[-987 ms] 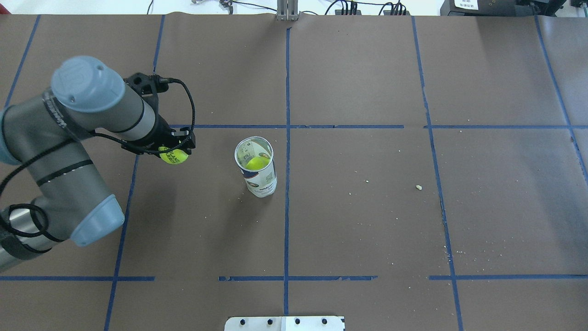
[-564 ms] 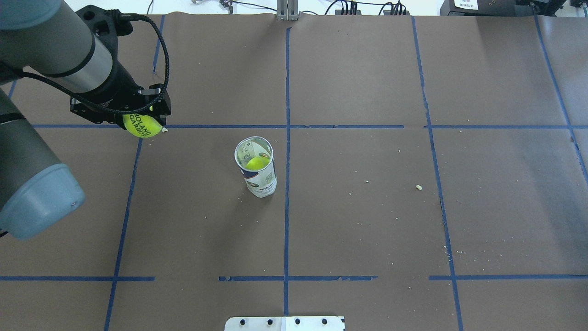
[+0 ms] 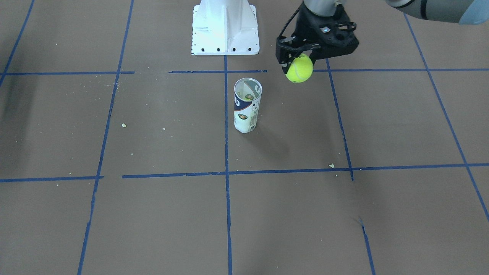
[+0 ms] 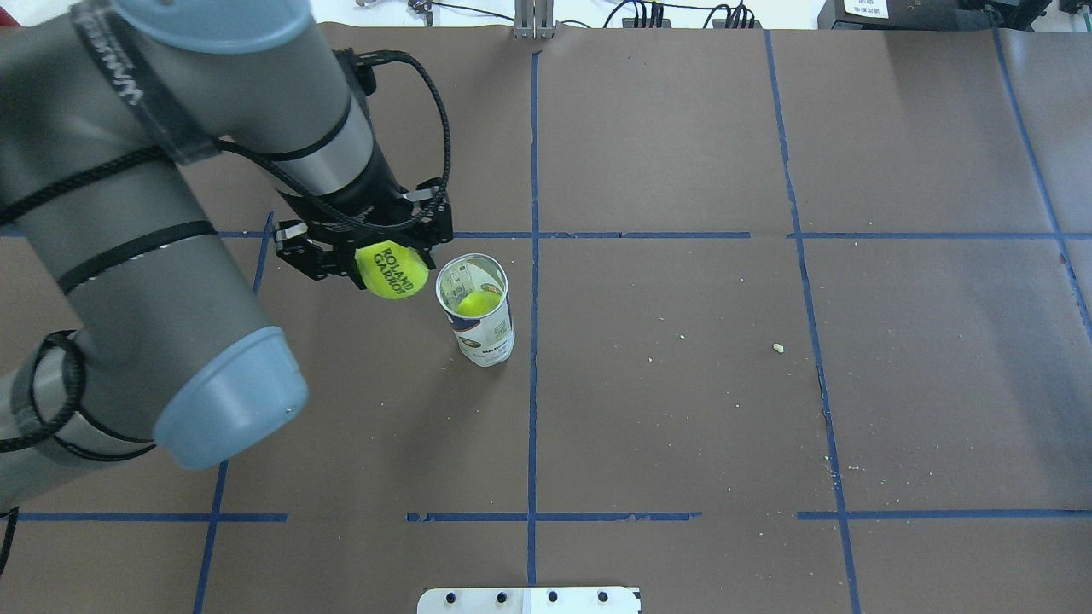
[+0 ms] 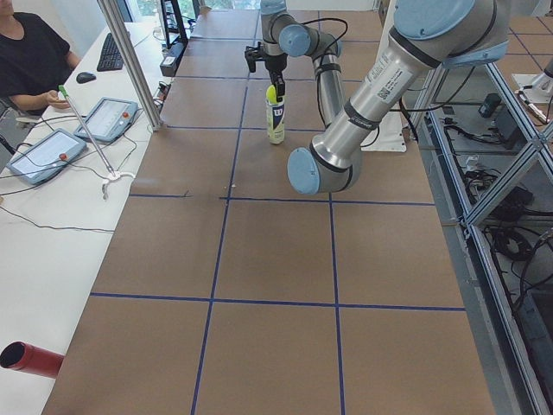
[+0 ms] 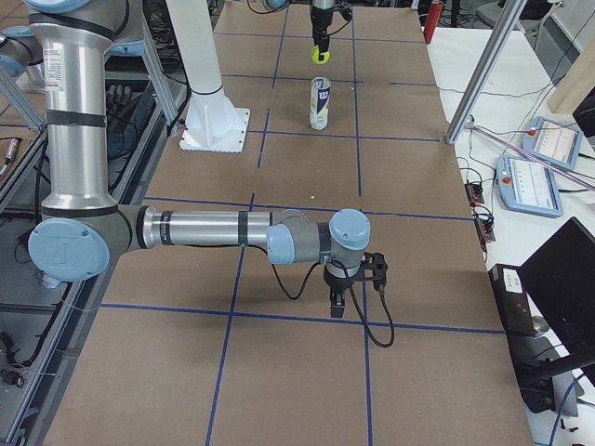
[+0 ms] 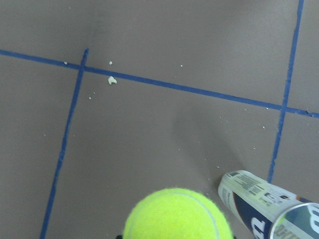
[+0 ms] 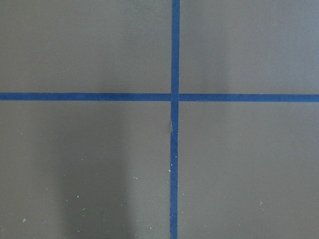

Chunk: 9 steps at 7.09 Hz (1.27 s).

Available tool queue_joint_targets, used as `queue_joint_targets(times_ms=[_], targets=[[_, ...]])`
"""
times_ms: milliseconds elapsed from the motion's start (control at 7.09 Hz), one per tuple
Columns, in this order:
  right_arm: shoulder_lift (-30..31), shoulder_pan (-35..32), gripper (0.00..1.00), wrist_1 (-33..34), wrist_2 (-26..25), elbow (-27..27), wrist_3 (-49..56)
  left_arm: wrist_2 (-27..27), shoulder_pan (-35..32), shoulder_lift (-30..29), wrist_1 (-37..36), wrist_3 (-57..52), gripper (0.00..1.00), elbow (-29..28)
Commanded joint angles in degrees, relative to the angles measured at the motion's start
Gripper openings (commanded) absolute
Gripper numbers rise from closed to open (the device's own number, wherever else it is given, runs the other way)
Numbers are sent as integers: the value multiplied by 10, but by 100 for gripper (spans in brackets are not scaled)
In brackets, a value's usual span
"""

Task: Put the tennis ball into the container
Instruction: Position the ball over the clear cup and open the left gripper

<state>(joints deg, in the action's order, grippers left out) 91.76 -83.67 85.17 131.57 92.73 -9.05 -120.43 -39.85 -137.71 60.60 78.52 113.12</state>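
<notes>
The robot's left gripper should release the tennis ball in the opening of the container (image 3: pixel 248 85) (image 7: pixel 301 224), above the second yellow ball.
A bright yellow-green tennis ball (image 4: pixel 391 269) printed with black letters hangs in the air, with my left gripper (image 4: pixel 386 257) shut on it from above. In the overhead view the ball is just left of the rim of the container (image 4: pixel 475 309), a clear upright can with a white and navy label. In the front-facing view the ball (image 3: pixel 299 68) is higher than the can (image 3: pixel 247 105) and apart from it. A second yellow ball (image 4: pixel 476 302) lies inside the can. The left wrist view shows the held ball (image 7: pixel 177 215) and the can (image 7: pixel 269 204) beside it. My right gripper (image 6: pixel 349 295) hangs far off over the table; I cannot tell its state.
The white robot base (image 3: pixel 224 26) stands behind the can. Blue tape lines cross the brown table (image 4: pixel 682 409), and small crumbs (image 4: pixel 777 347) lie scattered on it. A seated operator (image 5: pixel 30 60) and tablets (image 5: pixel 43 156) are at a side desk.
My left arm has swung right with the ball, from the table's left part to just beside the can's rim. The can has not moved.
</notes>
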Motion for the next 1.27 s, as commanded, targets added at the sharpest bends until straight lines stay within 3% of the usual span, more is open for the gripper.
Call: queue_joint_targets(times_ms=[0,846,987,1128], targets=[[0,0,100,0,0,0,0,-1,21,-46,35,31,0,-65],[0,0,100,0,0,0,0,6,23,-34,60,23,0,-81],[0,1,100,0,0,0,0,6,23,-26,72,22,82,-79],[0,0,100,0,0,0,0,6,23,-18,85,23,100,-76]])
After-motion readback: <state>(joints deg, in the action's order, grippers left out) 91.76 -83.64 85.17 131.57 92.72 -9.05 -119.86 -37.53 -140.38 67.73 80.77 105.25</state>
